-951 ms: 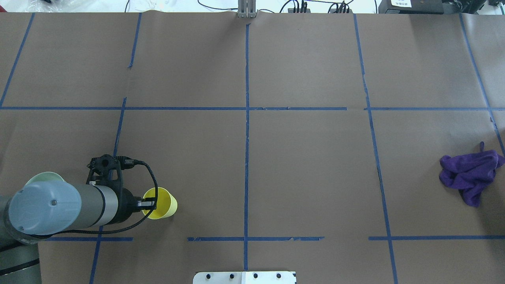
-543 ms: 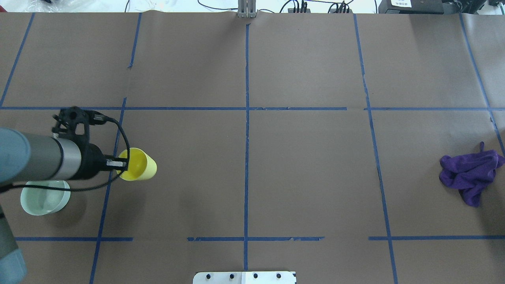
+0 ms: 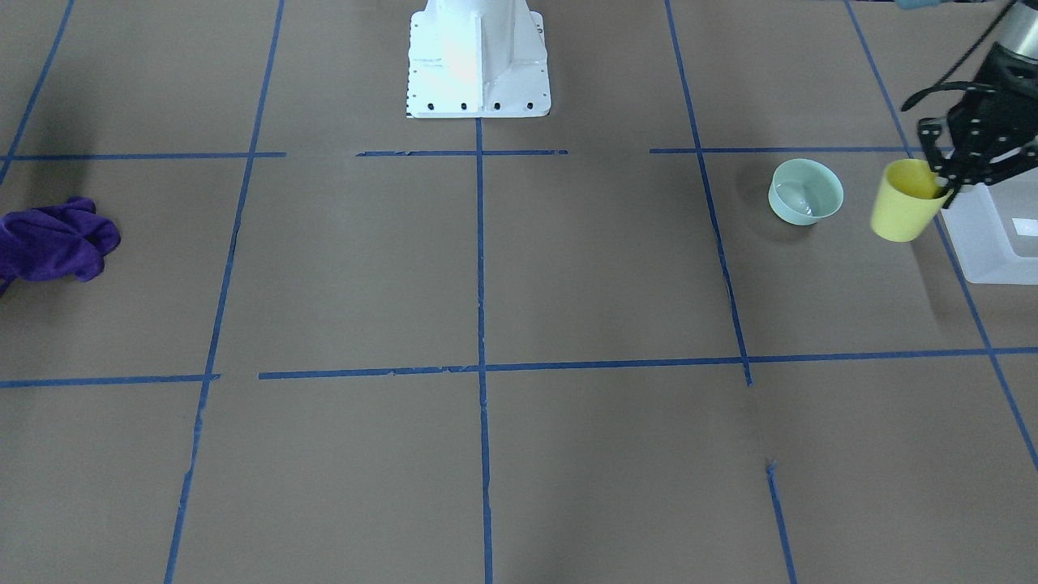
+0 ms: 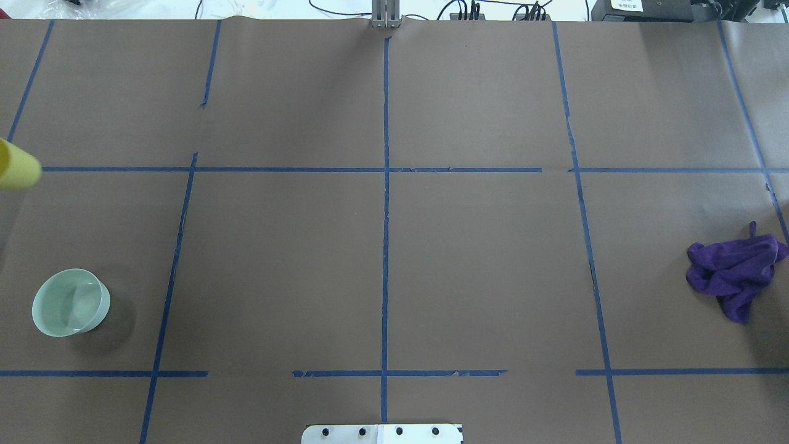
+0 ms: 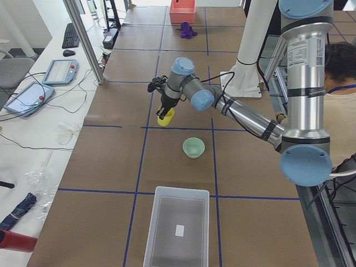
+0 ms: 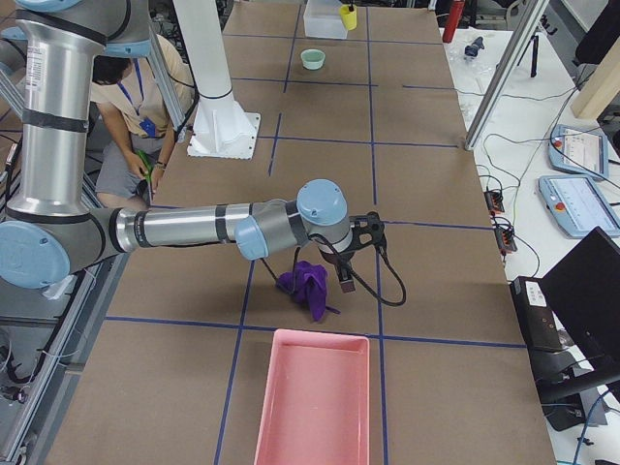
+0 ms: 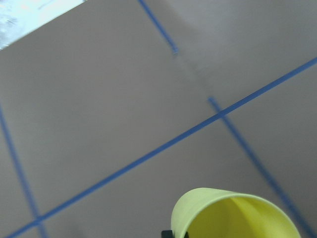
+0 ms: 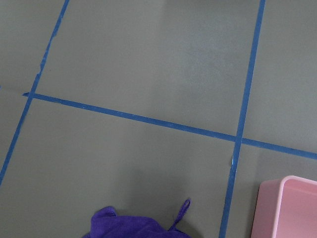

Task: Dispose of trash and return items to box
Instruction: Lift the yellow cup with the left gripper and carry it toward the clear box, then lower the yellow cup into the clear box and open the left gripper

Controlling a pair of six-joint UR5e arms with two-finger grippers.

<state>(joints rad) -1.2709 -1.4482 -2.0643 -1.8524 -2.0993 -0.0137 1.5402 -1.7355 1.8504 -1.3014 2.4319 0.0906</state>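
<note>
Next, my left gripper releases the small yellow cup inside the translucent white bin (image 3: 1009, 193), next to that bin's white label.
My left gripper (image 3: 943, 180) is shut on the rim of the small yellow cup (image 3: 900, 207) and holds it off the table beside the translucent white bin (image 3: 985, 243). The cup shows at the overhead view's left edge (image 4: 17, 168), in the left side view (image 5: 164, 118), and in the left wrist view (image 7: 237, 215). The mint-green bowl (image 3: 805, 191) stands upright on the table near the bin and also shows in the overhead view (image 4: 71, 302). My right gripper (image 6: 343, 279) hangs over the purple cloth (image 6: 308, 281); I cannot tell if it is open or shut.
The purple cloth (image 4: 733, 271) lies at the table's right side. A pink tray (image 6: 312, 402) sits on the table at its right end, and the tray's corner shows in the right wrist view (image 8: 290, 208). The white robot base (image 3: 478, 61) stands at the near middle edge.
My left arm has carried the yellow cup away from me and to the left, out past the overhead view's left edge. The bowl it covered is now in plain sight.
</note>
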